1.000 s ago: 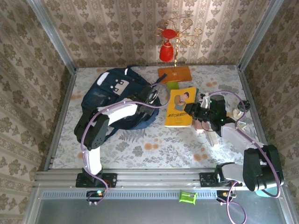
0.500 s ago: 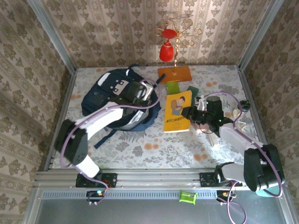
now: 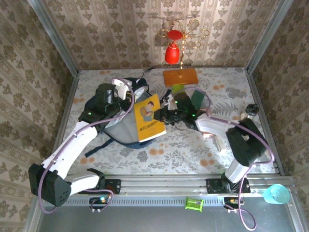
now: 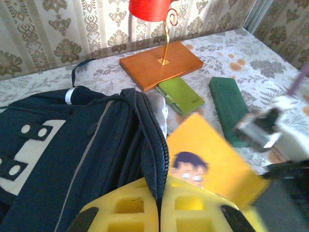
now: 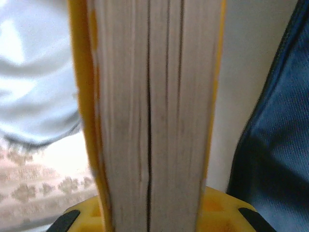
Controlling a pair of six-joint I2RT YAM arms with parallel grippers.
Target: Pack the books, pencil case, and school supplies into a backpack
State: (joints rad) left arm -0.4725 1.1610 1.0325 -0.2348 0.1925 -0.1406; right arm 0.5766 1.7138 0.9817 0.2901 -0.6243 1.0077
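Note:
The robot's right gripper needs to release the yellow book inside the navy backpack's grey lining [image 3: 138,122], next to the zip edge that the left gripper holds.
The navy backpack [image 3: 120,129] lies at the left of the table. My left gripper [image 3: 126,99] is shut on its zip edge beside the opening, and the left wrist view shows the yellow fingers [image 4: 130,208] pinching that dark fabric [image 4: 72,145]. The yellow book [image 3: 150,118] with the cartoon figure hangs tilted at the backpack's mouth. My right gripper [image 3: 163,116] is shut on the book's right edge, with its pages [image 5: 149,121] filling the gap between the jaws. A light green piece [image 3: 178,89] and a dark green piece [image 3: 197,98] lie behind. The pencil case is out of view.
An orange slab [image 3: 180,76] with a gold stem and red shade [image 3: 172,53] stands at the back centre. A small bottle [image 3: 250,112] sits at the right edge. A teal cup [image 3: 275,193] is off the table at front right. Wallpapered walls enclose three sides.
My left gripper closed on the backpack's zip edge and pulled the opening up. My right gripper carried the yellow book left from the table's middle to the backpack's mouth.

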